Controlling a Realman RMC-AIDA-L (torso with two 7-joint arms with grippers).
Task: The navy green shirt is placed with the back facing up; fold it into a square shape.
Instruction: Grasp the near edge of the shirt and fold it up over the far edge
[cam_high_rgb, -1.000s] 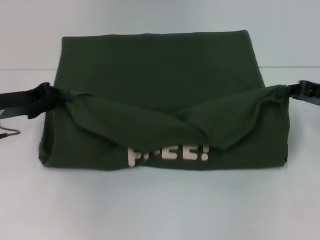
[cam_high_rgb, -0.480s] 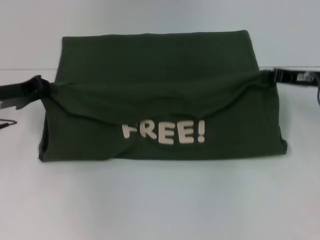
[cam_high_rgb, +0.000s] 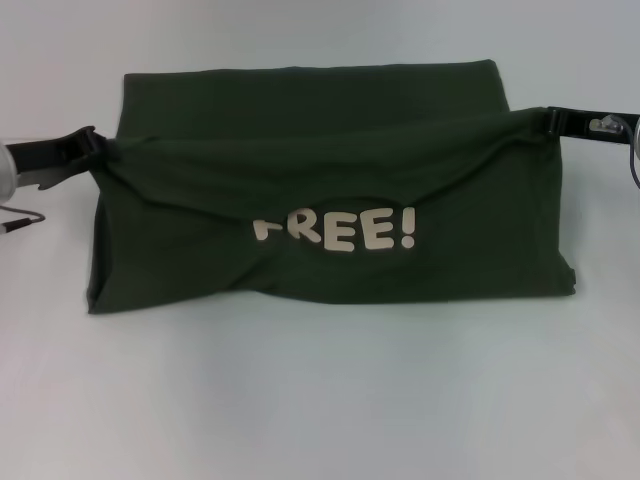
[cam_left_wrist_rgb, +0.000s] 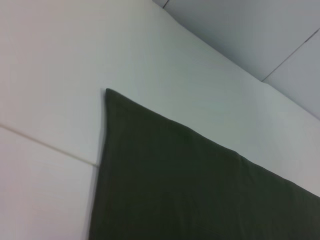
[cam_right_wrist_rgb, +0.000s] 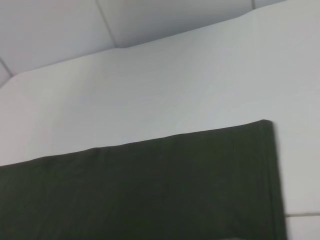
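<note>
I will let go of the shirt's lifted corner with my right gripper on the flat far part's side edge (cam_high_rgb: 506, 140), the one closest to that gripper.
The navy green shirt (cam_high_rgb: 320, 130) lies on the white table, its near part lifted and stretched between both grippers, so the cream "FREE!" lettering (cam_high_rgb: 335, 231) faces me. My left gripper (cam_high_rgb: 92, 148) is shut on the lifted edge's left corner. My right gripper (cam_high_rgb: 548, 120) is shut on its right corner. The far part lies flat behind. The left wrist view shows a flat corner of the shirt (cam_left_wrist_rgb: 190, 190). The right wrist view shows another flat corner of the shirt (cam_right_wrist_rgb: 165, 190).
The white table (cam_high_rgb: 320, 400) extends in front of the shirt and at both sides. A thin cable end (cam_high_rgb: 15, 225) lies at the left edge. A seam crosses the table beneath the shirt.
Both grippers have risen and moved away from me with the shirt's edge. The fold has pulled taut and the lettering has come mostly into view and shifted upward.
</note>
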